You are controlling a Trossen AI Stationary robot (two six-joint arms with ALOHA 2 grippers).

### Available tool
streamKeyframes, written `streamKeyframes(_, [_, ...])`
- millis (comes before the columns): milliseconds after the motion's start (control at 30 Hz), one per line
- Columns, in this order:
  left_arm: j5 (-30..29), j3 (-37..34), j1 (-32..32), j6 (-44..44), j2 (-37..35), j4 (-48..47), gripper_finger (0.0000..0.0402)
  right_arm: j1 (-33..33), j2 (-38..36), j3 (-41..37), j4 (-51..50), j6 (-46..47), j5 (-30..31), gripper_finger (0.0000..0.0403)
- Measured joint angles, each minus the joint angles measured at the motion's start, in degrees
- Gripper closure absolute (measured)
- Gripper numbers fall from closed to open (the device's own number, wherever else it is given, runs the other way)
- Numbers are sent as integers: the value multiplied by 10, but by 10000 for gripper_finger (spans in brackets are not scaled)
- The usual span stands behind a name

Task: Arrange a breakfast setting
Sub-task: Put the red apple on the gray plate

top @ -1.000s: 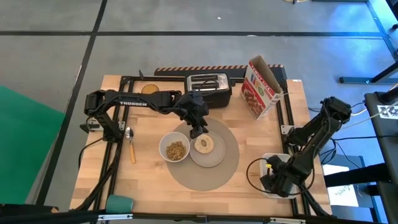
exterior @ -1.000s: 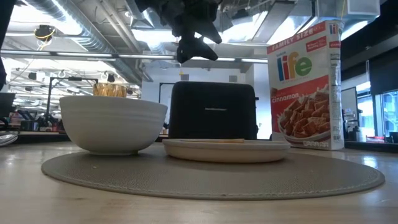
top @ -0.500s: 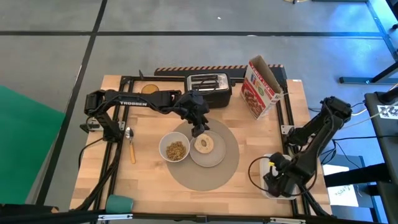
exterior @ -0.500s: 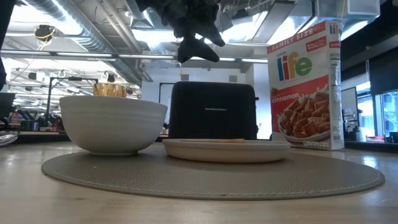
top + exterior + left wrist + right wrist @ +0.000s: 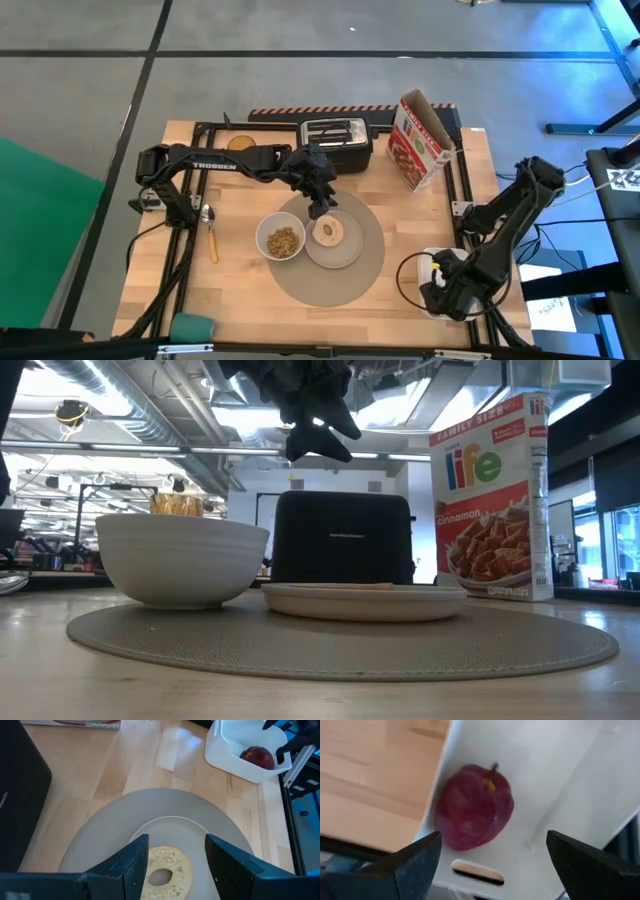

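Observation:
My left gripper is to close on the red fruit above the plate's edge [image 5: 356, 242] [image 5: 184, 826] facing the tray, once my right gripper brings it there.
The round grey mat [image 5: 335, 272] carries the white bowl [image 5: 281, 241], which has cereal in it, and the small white plate [image 5: 345, 250]. The bagel [image 5: 165, 869] lies flat on the plate. My left gripper [image 5: 176, 840] hangs open above the bagel and touches nothing. The red fruit [image 5: 475, 809] lies on the floor of the white tray [image 5: 560, 780], close to its wall. My right gripper [image 5: 494, 840] stands open above it, a finger on either side, clear of it. The wooden-handled spoon [image 5: 210, 232] lies left of the mat. The amber tumbler [image 5: 238, 143] stands at the far left.
A black toaster [image 5: 335, 135] stands at the far edge behind the mat. An open cereal box [image 5: 418, 142] stands to its right. The tray [image 5: 432, 262] sits at the table's near right corner. A teal object [image 5: 190, 325] lies at the near left edge.
My right gripper has risen a little above the tray and stays open over the red fruit. My left gripper has turned slightly in place above the plate.

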Motion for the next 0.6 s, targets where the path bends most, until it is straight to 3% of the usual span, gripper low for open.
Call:
streamKeyframes(200, [1,0,0,11,0,-2,212,0,10,-46,104,6,-5,52])
streamKeyframes(600, [1,0,0,11,0,-3,212,0,42,-124,203,6,5,52])
